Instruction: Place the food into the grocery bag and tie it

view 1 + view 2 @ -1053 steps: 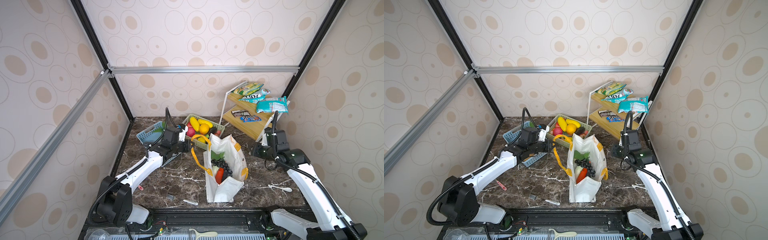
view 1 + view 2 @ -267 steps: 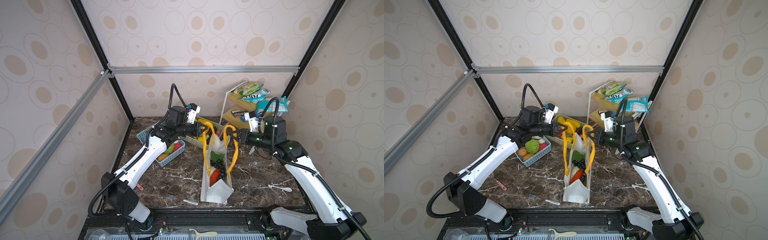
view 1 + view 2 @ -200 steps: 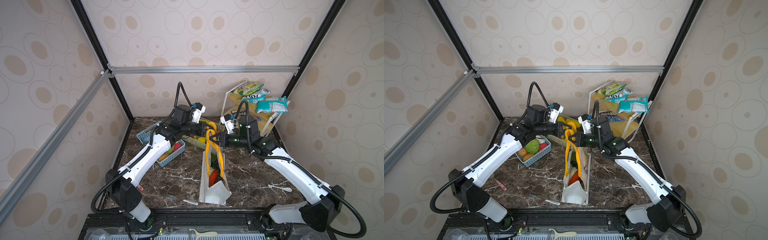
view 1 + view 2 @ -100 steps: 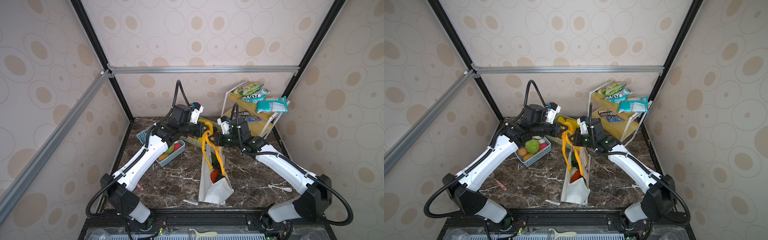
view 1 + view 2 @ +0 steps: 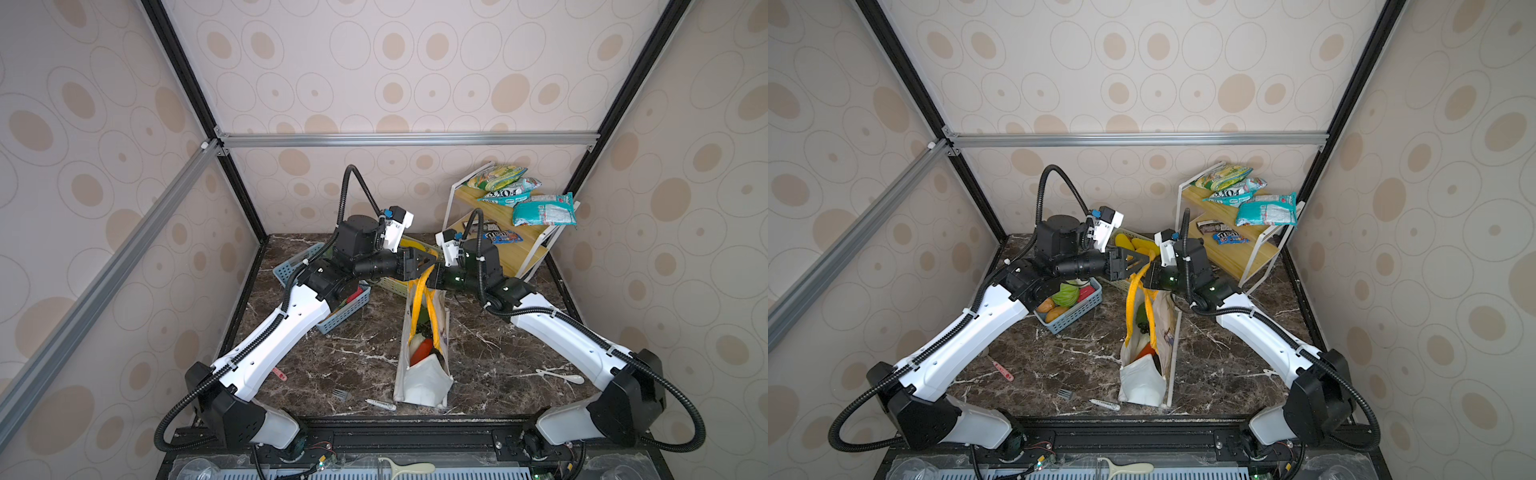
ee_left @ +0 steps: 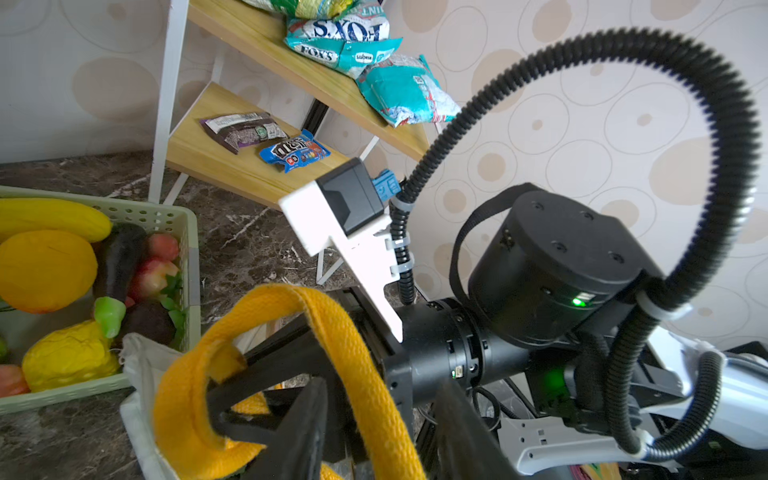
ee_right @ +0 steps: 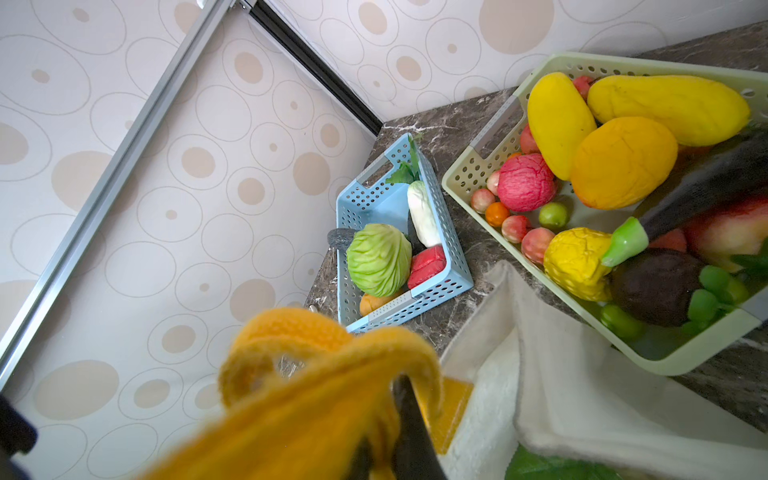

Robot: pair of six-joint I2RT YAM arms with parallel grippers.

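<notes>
Next, my left gripper pinches the bunched strap [image 5: 424, 280] before my right gripper backs out of the loop, as the bag's handle strap loops over my right gripper's fingers.
The white grocery bag [image 5: 424, 378] [image 5: 1142, 384] stands upright mid-table, its yellow handles [image 5: 420, 291] [image 5: 1133, 299] pulled up together. Inside it I see a red-orange pepper [image 5: 419, 352] [image 5: 1145, 351] and a green leaf [image 5: 1142, 316]; the rest of the food in there is hidden. My left gripper [image 5: 430, 262] [image 5: 1142, 259] [image 6: 382, 399] is open above the bag, and a handle strap [image 6: 357, 365] runs loosely between its fingers. My right gripper [image 5: 433, 277] [image 5: 1152, 279] [image 7: 386, 440] meets it tip to tip, shut on the bunched handle strap [image 7: 332, 374].
A blue basket [image 5: 347, 311] [image 7: 457, 266] of toy vegetables sits left of the bag, and a pale green basket [image 7: 478, 166] [image 6: 166, 216] of fruit sits behind it. At the back right stands a wooden shelf [image 5: 515, 253] with snack packets. A marker [image 5: 380, 404], a fork [image 5: 340, 394] and a spoon [image 5: 561, 376] lie near the front.
My right gripper has carried its handle leftward to meet the left gripper, pinching the bag narrow. The left jaws, shut on a handle before, have just opened.
</notes>
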